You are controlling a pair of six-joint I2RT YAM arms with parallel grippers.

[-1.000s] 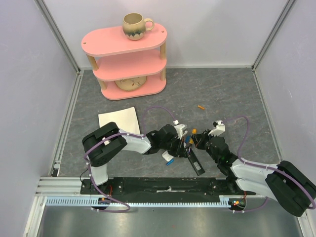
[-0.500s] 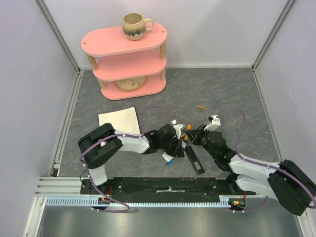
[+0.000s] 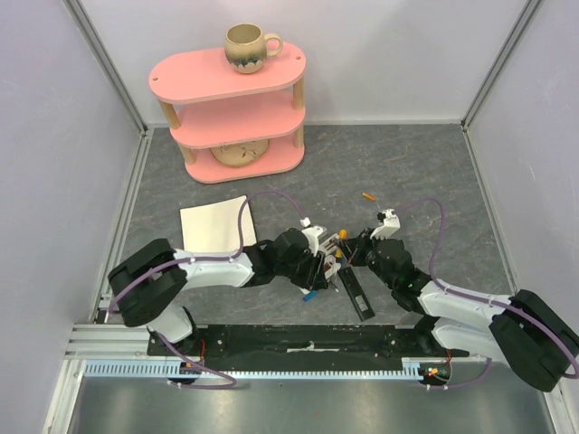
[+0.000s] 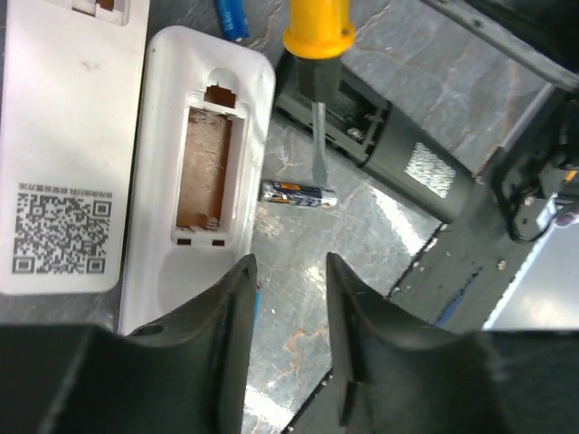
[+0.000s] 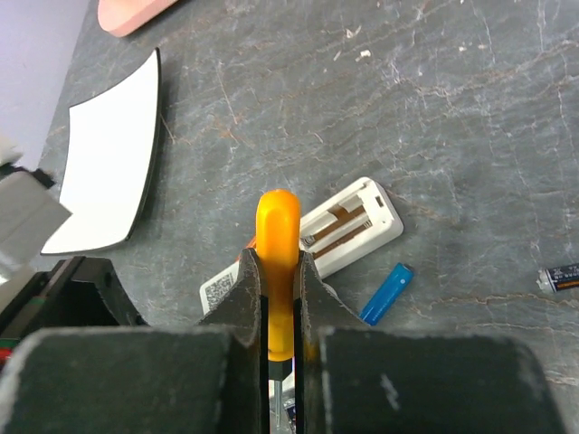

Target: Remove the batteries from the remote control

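Observation:
The robot's right gripper will release the orange-handled screwdriver on the floor (image 3: 281, 240) (image 5: 204, 188) between the white sheet and the white remote.
A white remote (image 4: 204, 172) lies face down with its battery bay open and empty; it also shows in the right wrist view (image 5: 353, 226). One dark-labelled battery (image 4: 298, 193) lies on the floor beside it. A blue battery (image 5: 386, 294) lies loose near the remote, and also shows in the top view (image 3: 310, 294). My left gripper (image 4: 288, 271) is open and empty, above the white remote. My right gripper (image 5: 278, 262) is shut on the orange-handled screwdriver (image 5: 278, 226), whose tip points down by the dark-labelled battery.
A black remote (image 3: 359, 297) lies beside both grippers. A white piece with a QR code (image 4: 63, 136) lies next to the white remote. A white sheet (image 3: 217, 221) lies at the left, a pink shelf (image 3: 231, 108) with a mug at the back, and a small orange piece (image 3: 367, 195) on the floor, nearer than the shelf.
My left arm has drawn back to the left and higher and its gripper has shifted over the white remote. My right gripper with the screwdriver has moved slightly left, toward the left gripper.

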